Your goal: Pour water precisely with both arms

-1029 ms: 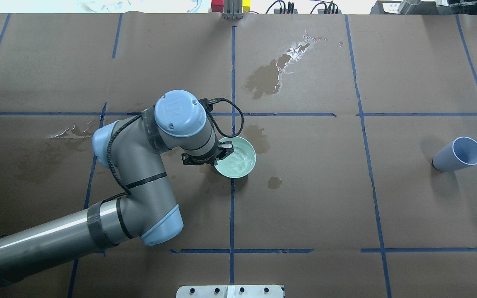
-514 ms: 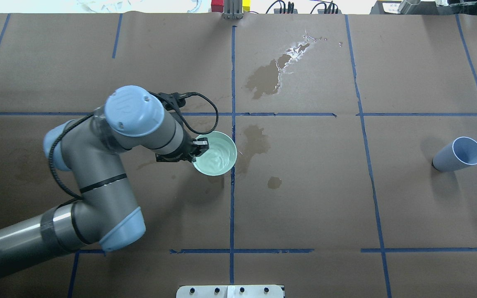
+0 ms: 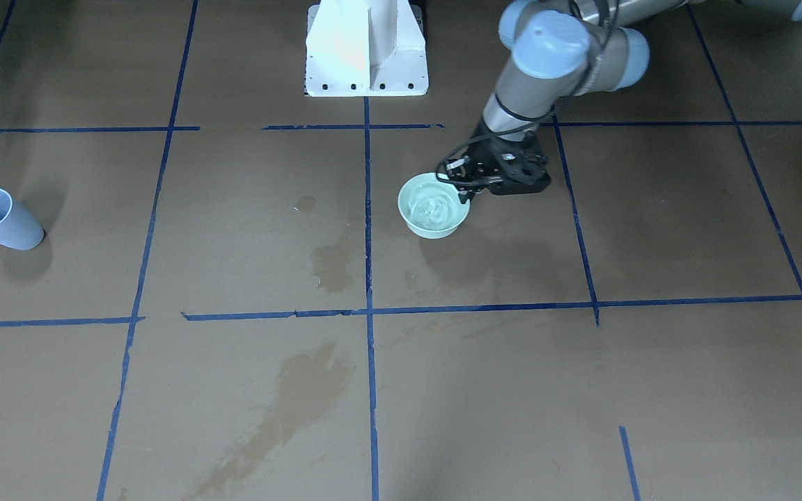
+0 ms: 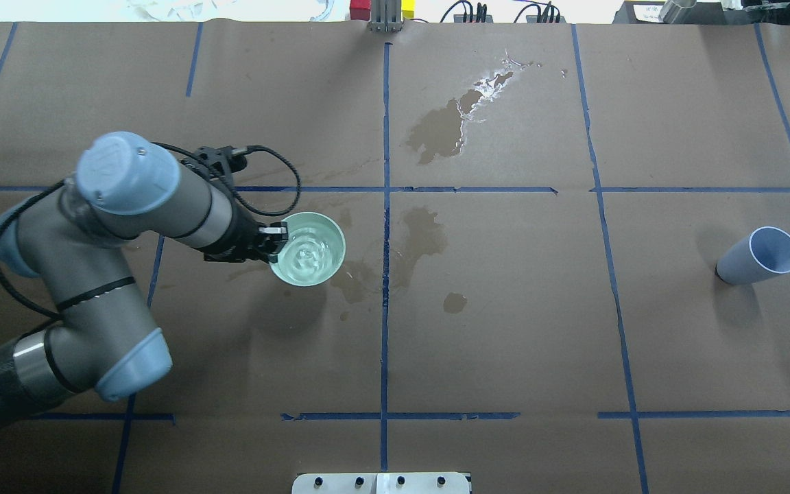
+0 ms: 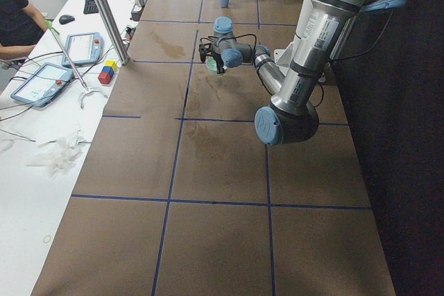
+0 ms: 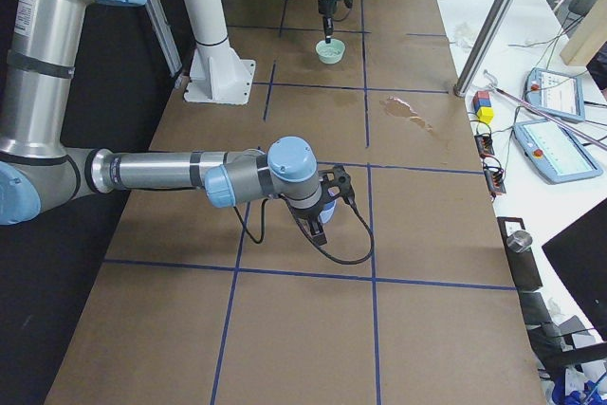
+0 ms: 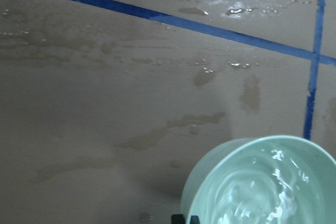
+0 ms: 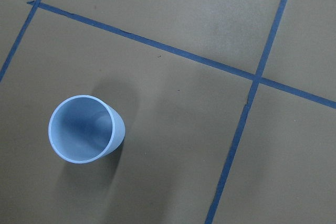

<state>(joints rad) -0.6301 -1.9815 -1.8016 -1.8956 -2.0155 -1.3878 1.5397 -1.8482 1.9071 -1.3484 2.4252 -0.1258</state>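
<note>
The pale green bowl, held just above the brown paper, will be released by my left gripper inside the next blue tape square [image 3: 680,218] away from the white pedestal.
My left gripper [image 4: 273,237] is shut on the near-left rim of a pale green bowl [image 4: 309,257] and holds it just above the brown paper. The water [image 4: 306,252] in the bowl ripples with a glossy sheen. The front view shows the gripper [image 3: 458,182] on the bowl [image 3: 434,209]. The left wrist view shows the bowl [image 7: 262,182] at the lower right. A light blue cup [image 4: 758,255] stands upright at the far right. In the right wrist view the cup [image 8: 84,129] looks empty. My right gripper [image 6: 318,225] shows only in the right side view, beside the cup; I cannot tell its state.
Dark wet stains [image 4: 443,127] mark the brown paper near the centre line and right of the bowl [image 4: 422,237]. Blue tape lines grid the table. The white pedestal [image 3: 366,49] stands at the robot's side. Tablets [image 5: 41,81] and a metal post [image 5: 104,12] line the far edge.
My left arm has carried the bowl steadily to the left in the overhead view, across the centre tape line. The water sloshes. The blue cup has not moved.
</note>
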